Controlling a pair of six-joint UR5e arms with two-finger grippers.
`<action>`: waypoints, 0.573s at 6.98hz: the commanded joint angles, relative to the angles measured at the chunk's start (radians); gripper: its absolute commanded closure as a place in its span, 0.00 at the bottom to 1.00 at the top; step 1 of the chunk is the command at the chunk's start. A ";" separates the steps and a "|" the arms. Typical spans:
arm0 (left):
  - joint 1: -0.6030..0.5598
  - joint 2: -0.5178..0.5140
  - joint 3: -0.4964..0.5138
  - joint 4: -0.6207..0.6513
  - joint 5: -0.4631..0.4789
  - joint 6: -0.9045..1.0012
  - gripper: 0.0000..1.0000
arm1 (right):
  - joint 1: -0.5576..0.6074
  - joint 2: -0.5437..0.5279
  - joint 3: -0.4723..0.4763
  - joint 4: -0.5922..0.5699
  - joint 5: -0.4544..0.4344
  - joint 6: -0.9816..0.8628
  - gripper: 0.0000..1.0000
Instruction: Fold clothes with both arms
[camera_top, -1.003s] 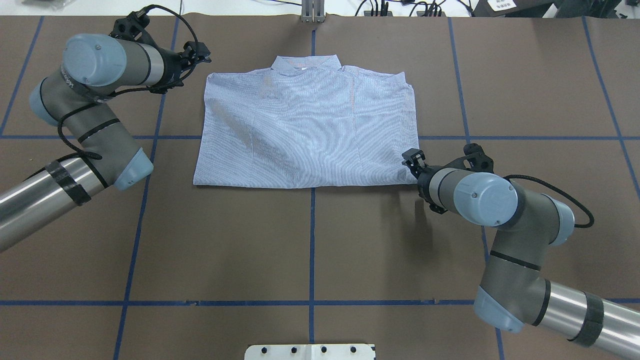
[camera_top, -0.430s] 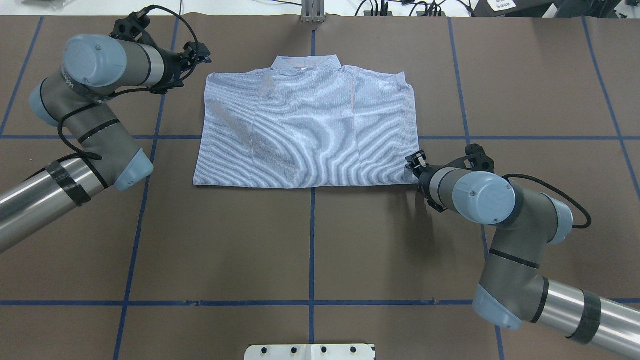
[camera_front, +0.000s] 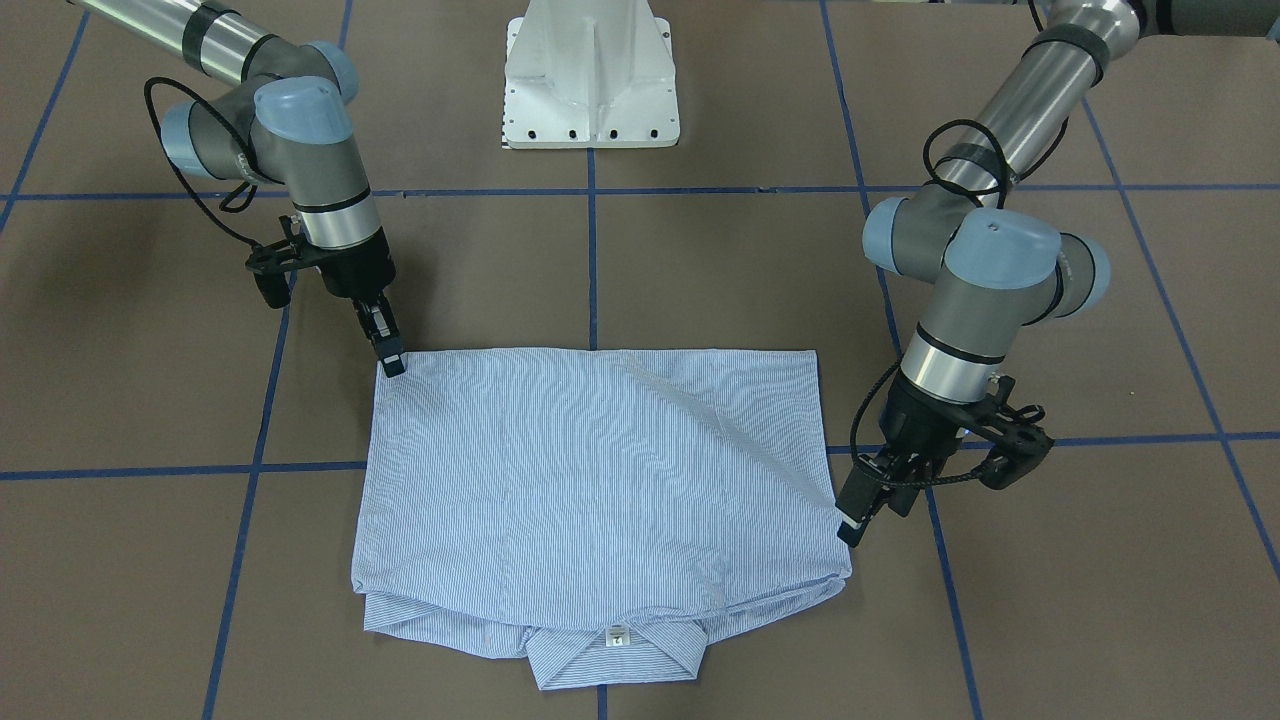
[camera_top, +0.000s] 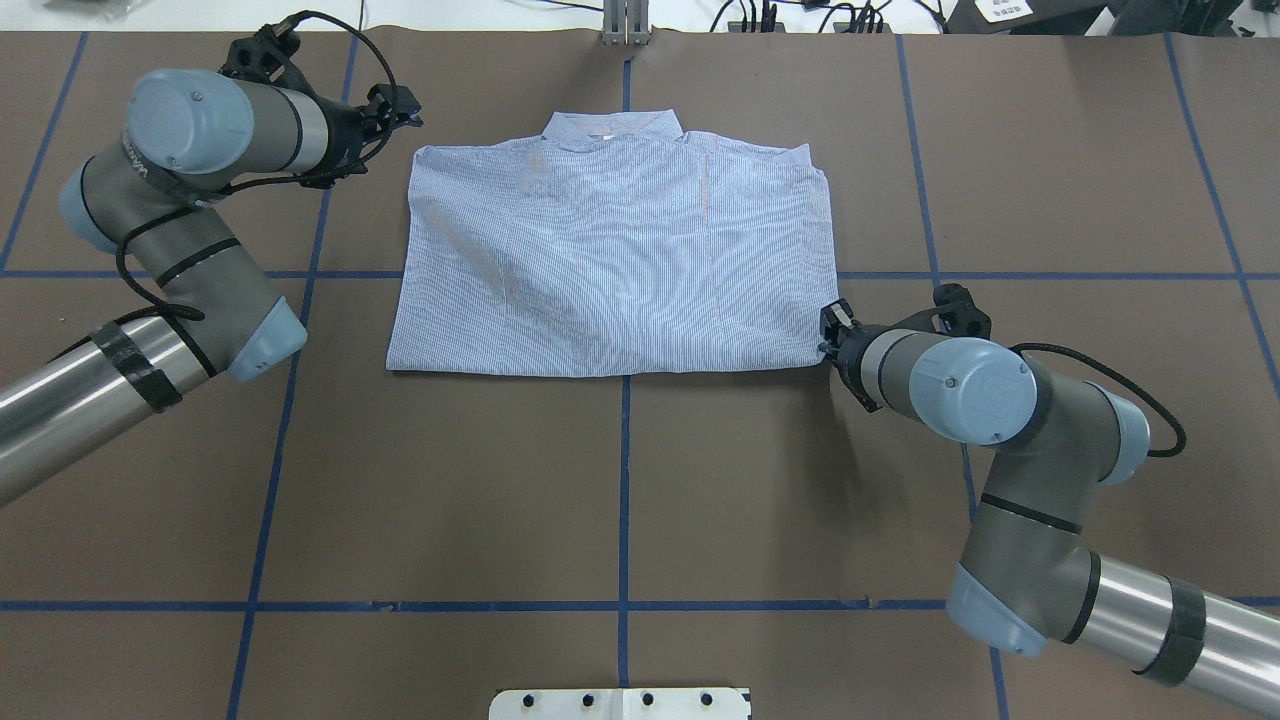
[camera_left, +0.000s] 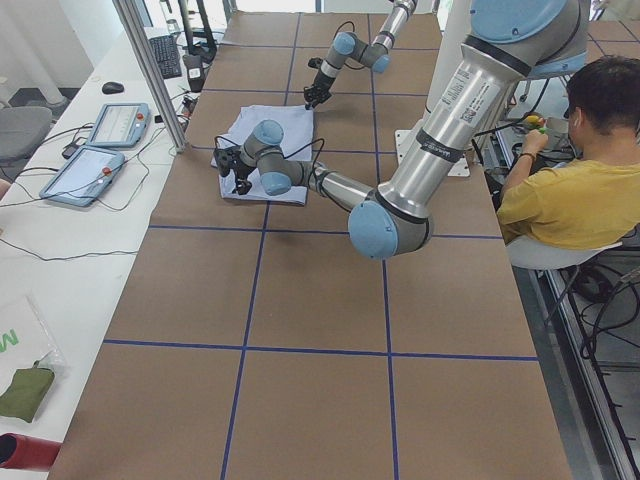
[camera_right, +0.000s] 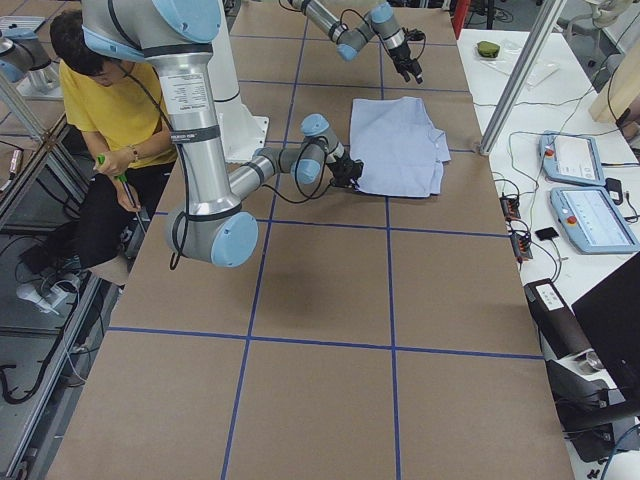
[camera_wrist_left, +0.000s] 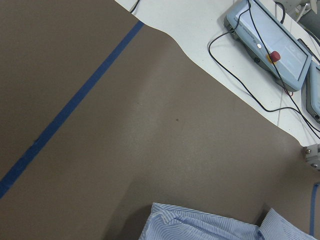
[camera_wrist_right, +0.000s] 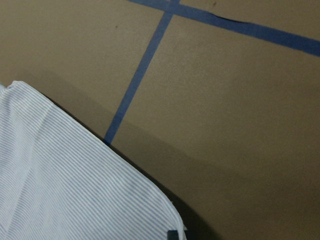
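My right gripper is going to let go of the shirt's folded-edge corner on the brown table (camera_front: 425, 120) next to the white pedestal base.
The clothes are one light blue striped shirt (camera_top: 610, 260), folded into a flat rectangle with its collar (camera_front: 615, 650) toward the far edge and the white neck label (camera_front: 617, 634) showing. My left gripper (camera_top: 405, 108) hangs just off the shirt's far-left shoulder corner, apart from the cloth, and looks open (camera_front: 848, 525). My right gripper (camera_top: 828, 335) has its tips at the near-right folded-edge corner (camera_front: 392, 362) and is closed. Cloth lies between its fingers. That corner fills the bottom of the right wrist view (camera_wrist_right: 75, 190).
The brown table (camera_top: 620, 480) carries blue tape grid lines. The white pedestal base (camera_front: 592, 80) stands at the robot's edge. A metal post (camera_top: 625, 25) rises behind the collar. Teach pendants (camera_right: 575, 160) lie on the white bench beyond. A seated person (camera_left: 570, 190) is beside the robot.
My right gripper has closed its fingers on the shirt's near-right folded-edge corner, with its wrist staying nearly in place. The left arm and the shirt have not moved.
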 joint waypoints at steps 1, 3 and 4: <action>0.000 0.000 -0.001 0.000 -0.001 0.000 0.01 | 0.007 -0.028 0.091 -0.021 0.006 0.002 1.00; -0.001 0.000 -0.001 0.000 -0.003 0.001 0.01 | -0.012 -0.083 0.247 -0.138 0.036 0.002 1.00; 0.000 0.000 -0.001 0.000 -0.009 0.003 0.01 | -0.060 -0.084 0.334 -0.256 0.067 0.001 1.00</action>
